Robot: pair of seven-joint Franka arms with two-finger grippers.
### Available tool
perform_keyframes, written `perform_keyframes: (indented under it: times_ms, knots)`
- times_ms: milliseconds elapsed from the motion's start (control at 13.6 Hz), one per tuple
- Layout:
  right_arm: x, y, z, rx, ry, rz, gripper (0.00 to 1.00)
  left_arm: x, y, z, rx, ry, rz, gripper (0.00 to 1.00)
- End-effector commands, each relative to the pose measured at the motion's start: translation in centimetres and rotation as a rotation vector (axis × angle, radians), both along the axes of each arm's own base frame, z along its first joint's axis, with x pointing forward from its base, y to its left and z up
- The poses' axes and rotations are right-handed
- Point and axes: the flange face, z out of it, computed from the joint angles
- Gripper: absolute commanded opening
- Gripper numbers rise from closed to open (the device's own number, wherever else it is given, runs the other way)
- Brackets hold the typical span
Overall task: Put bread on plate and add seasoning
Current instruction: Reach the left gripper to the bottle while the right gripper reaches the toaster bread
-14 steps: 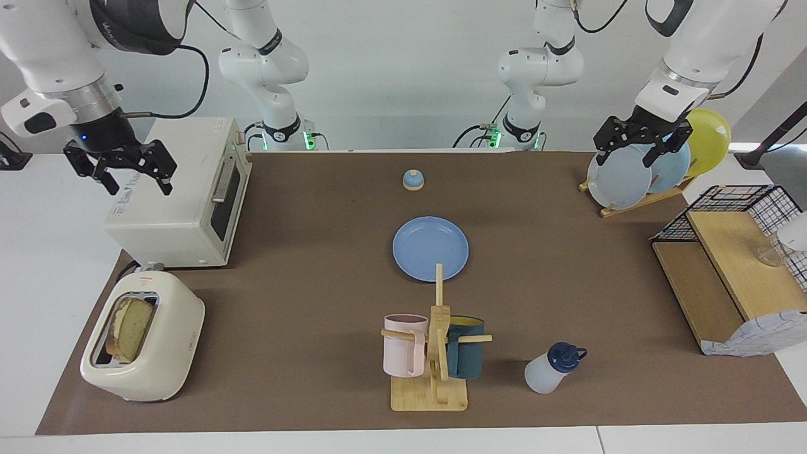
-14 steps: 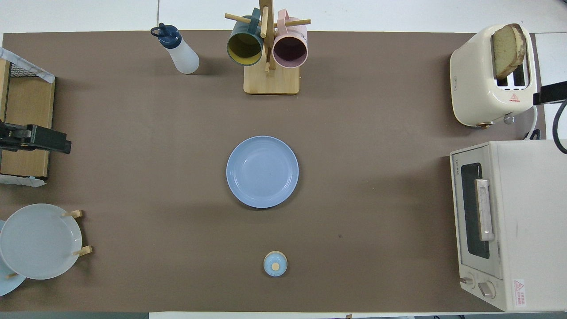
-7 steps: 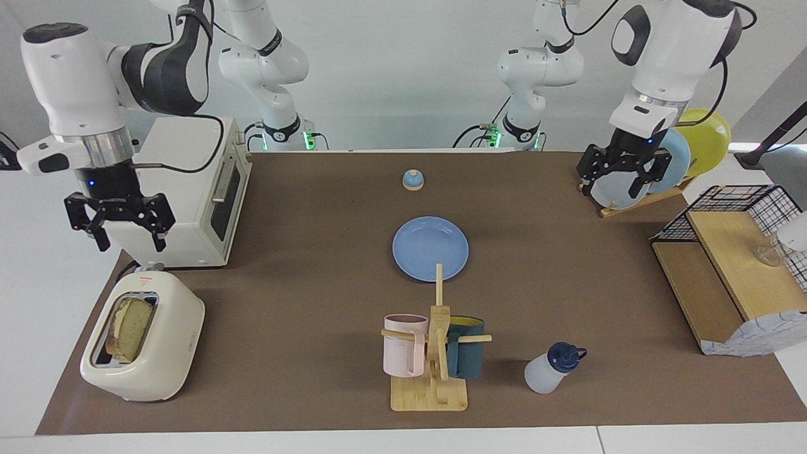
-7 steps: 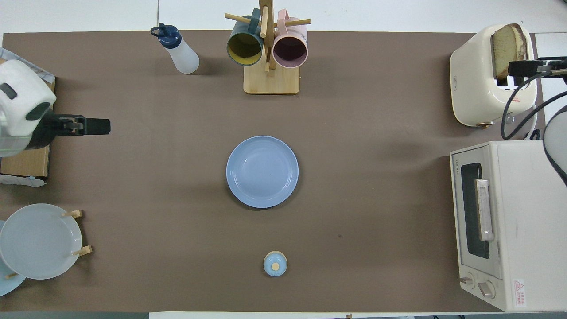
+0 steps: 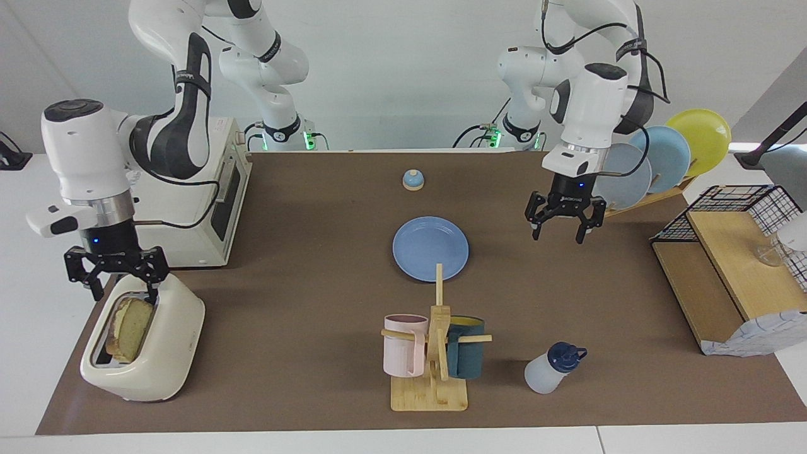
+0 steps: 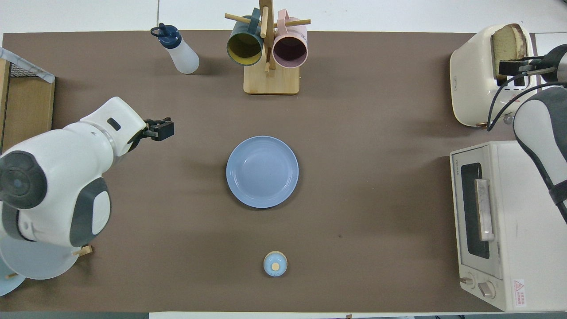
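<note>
Next, I need to close my left gripper on the water bottle's white body [image 6: 184, 56], below its blue cap.
The bread [image 5: 130, 326] stands in a slot of the cream toaster [image 5: 165, 353], at the right arm's end of the table; it also shows in the overhead view [image 6: 505, 43]. My right gripper [image 5: 125, 291] is open just above the bread's top, with its fingers on either side of the slot [image 6: 509, 68]. The blue plate [image 5: 430, 248] lies empty at the middle of the table [image 6: 262, 172]. The seasoning bottle [image 5: 550, 371] stands beside the mug tree [image 6: 179, 51]. My left gripper [image 5: 558, 237] [image 6: 160, 130] is open and empty, up in the air over the bare mat beside the plate.
A toaster oven [image 5: 183, 195] stands nearer to the robots than the toaster. A wooden mug tree [image 5: 435, 353] holds two mugs. A small bell [image 5: 413, 180] sits nearer to the robots than the plate. A plate rack [image 5: 656, 167] and a wooden shelf [image 5: 731, 265] stand at the left arm's end.
My right gripper has come down from beside the toaster oven to just above the bread in the toaster. My left gripper has moved from the plate rack toward the table's middle and lower.
</note>
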Motion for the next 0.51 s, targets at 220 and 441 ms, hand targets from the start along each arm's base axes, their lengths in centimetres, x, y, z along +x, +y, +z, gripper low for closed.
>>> perform_keyframes:
  times_ms: [220, 441]
  knots:
    - [0.9, 0.1, -0.4, 0.032, -0.068, -0.009, 0.43, 2.7, -2.9, -7.7, -0.055, -0.063, 0.009, 1.0]
    - [1.0, 0.1, -0.3, 0.028, -0.08, -0.008, 0.1, 5.6, -4.5, -10.1, -0.085, -0.089, 0.029, 1.0]
